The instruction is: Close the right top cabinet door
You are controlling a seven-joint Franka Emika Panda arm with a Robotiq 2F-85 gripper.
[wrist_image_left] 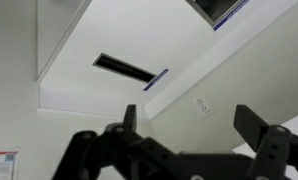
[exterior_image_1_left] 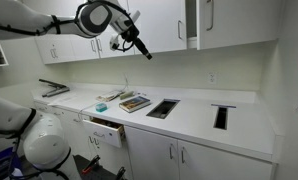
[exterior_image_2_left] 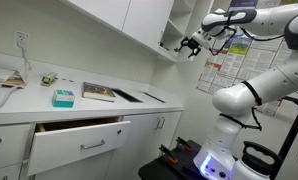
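Note:
Next, my gripper should close its empty fingers and go to the front (exterior_image_1_left: 210, 14) of the top cabinet door standing ajar, to push it shut.
The right top cabinet door (exterior_image_1_left: 239, 22) is a flat white panel with a slim silver bar handle (exterior_image_1_left: 210, 15) near its left edge. A dark gap (exterior_image_1_left: 192, 22) at that edge shows it standing well open. In an exterior view it appears as a greyish panel (exterior_image_2_left: 185, 14) above the gripper. My gripper (exterior_image_1_left: 145, 52) is open and empty. It hangs below the upper cabinets, left of the door and apart from it. It also shows in an exterior view (exterior_image_2_left: 181, 44) and in the wrist view (wrist_image_left: 194, 125), which holds only counter and wall.
A white counter (exterior_image_1_left: 189, 112) carries books (exterior_image_1_left: 134, 102) and two dark slots (exterior_image_1_left: 161, 108) (exterior_image_1_left: 221, 116). A base drawer (exterior_image_1_left: 107, 128) stands pulled open, as an exterior view (exterior_image_2_left: 79, 140) also shows. A teal box (exterior_image_2_left: 62, 97) and book (exterior_image_2_left: 99, 93) lie on the counter.

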